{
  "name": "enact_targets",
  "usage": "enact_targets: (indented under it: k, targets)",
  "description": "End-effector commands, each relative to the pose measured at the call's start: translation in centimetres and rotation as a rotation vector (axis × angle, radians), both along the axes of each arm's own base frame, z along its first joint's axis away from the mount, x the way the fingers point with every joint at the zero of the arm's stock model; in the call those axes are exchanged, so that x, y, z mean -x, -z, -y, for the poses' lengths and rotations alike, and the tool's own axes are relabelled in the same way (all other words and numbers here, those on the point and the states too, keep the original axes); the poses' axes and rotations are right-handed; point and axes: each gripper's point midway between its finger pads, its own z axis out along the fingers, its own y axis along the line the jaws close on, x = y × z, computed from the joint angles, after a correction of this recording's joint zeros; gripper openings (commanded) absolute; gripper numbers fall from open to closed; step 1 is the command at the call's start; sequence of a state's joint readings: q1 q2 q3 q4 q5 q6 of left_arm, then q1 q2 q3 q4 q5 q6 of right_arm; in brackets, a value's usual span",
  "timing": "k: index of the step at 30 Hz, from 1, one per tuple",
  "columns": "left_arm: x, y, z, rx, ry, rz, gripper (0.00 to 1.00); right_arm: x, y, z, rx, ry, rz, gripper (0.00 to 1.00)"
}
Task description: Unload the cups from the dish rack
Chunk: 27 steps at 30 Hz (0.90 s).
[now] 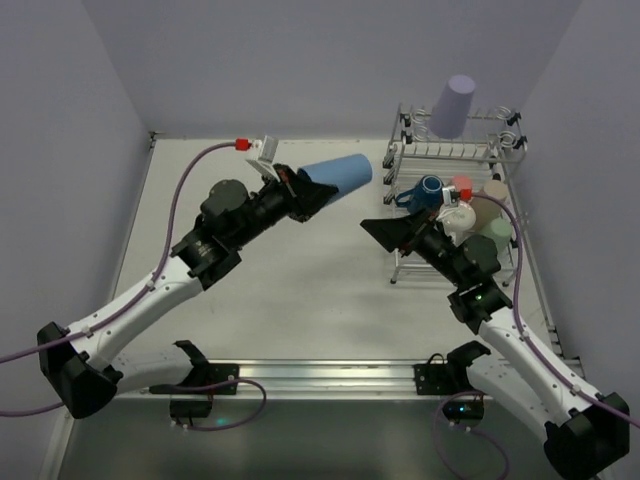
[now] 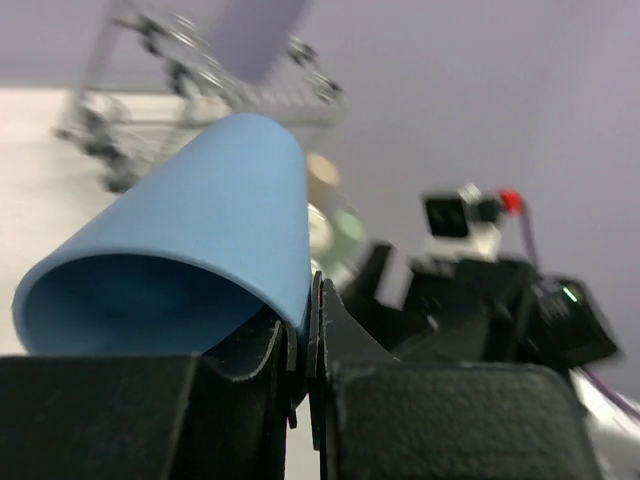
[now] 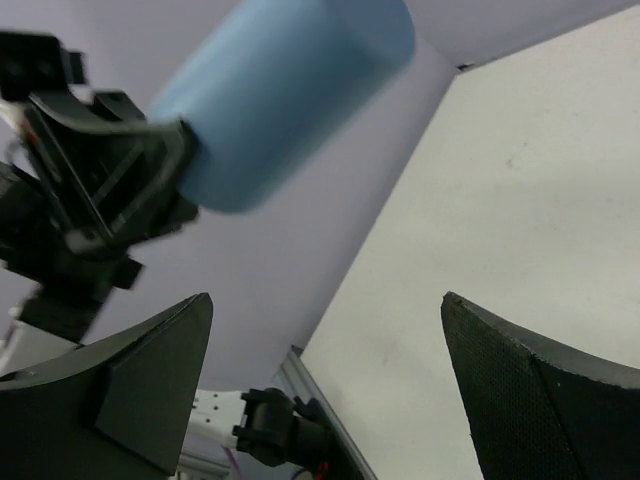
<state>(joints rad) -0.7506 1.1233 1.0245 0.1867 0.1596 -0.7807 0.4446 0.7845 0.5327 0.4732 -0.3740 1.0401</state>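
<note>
I need to use my left gripper to set the light-blue tumbler, now held on its side above the table, down upright and let go of it on the bare table (image 1: 230, 221) toward the wall opposite the dish rack.
My left gripper (image 1: 305, 190) is shut on the rim of a light-blue tumbler (image 1: 338, 172) and holds it on its side above the table, left of the dish rack (image 1: 450, 152). The left wrist view shows the jaws (image 2: 305, 300) pinching the tumbler's wall (image 2: 190, 240). My right gripper (image 1: 385, 232) is open and empty just left of the rack's lower tier. In its own view (image 3: 325, 300) it faces the held tumbler (image 3: 290, 90). A lavender tumbler (image 1: 452, 103) stands upside down on the upper tier. A dark-blue mug (image 1: 425, 192), a pink cup (image 1: 462, 187), a beige cup (image 1: 493, 192) and a green cup (image 1: 497, 232) sit on the lower tier.
The rack stands in the table's back right corner against the lavender walls. The right arm's wrist lies over the rack's front edge. A metal rail (image 1: 330, 375) with the arm bases runs along the near edge.
</note>
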Motion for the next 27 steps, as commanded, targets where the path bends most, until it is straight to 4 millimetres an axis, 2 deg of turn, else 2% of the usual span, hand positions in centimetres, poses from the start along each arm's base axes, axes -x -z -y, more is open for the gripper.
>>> enact_targets:
  k: [1,2,3,4,5,6,7,8,10,11,13,14,17,27]
  targets:
    - [-6.6,2.8,-5.9,-0.425,-0.407,0.011,0.0,-0.8,2.0,1.0,0.165,0.084,0.003,0.99]
    - [-8.4,5.0,-5.8,-0.545,-0.438,-0.028,0.0,-0.6,2.3,1.3,0.183,0.094,0.001,0.99]
    - [-9.1,4.2,-7.5,-0.663,-0.485,-0.042,0.0,-0.7,3.5,1.6,0.229,0.107,-0.02,0.99]
    - [-10.2,4.8,-8.9,-0.75,-0.546,-0.061,0.0,-0.6,4.1,1.8,0.252,0.111,-0.027,0.99]
    - [-11.6,8.5,-10.4,-0.9,-0.553,-0.147,0.0,-0.4,4.9,1.8,0.273,0.106,-0.044,0.99]
    - [-12.6,9.5,-11.3,-0.959,-0.561,-0.181,0.0,-0.3,5.4,1.9,0.296,0.105,-0.045,0.99]
    - [-13.6,9.2,-11.8,-0.967,-0.56,-0.203,0.0,-0.2,5.8,2.0,0.31,0.102,-0.049,0.99]
    - [-14.9,12.2,-13.8,-1.041,-0.557,-0.29,0.0,-0.1,6.3,2.0,0.328,0.097,-0.064,0.99]
    - [-15.9,14.2,-14.9,-1.077,-0.51,-0.364,0.0,0.2,6.2,2.2,0.356,0.098,-0.04,0.99]
    - [-16.3,16.9,-16.3,-1.152,-0.495,-0.437,0.0,0.4,6.5,2.3,0.373,0.095,-0.048,0.99]
    - [-17.0,18.2,-18.0,-1.218,-0.529,-0.487,0.0,0.5,6.2,2.5,0.4,0.098,-0.019,0.99]
    - [-17.2,19.9,-18.5,-1.261,-0.521,-0.526,0.0,0.6,6.6,2.5,0.415,0.092,-0.03,0.99]
    - [-17.4,22.3,-20.6,-1.295,-0.506,-0.618,0.0,1.1,7.1,2.0,0.435,0.067,-0.03,0.99]
    - [-16.2,25.2,-22.4,-1.318,-0.455,-0.716,0.0,1.3,7.8,0.4,0.455,0.017,-0.032,0.99]
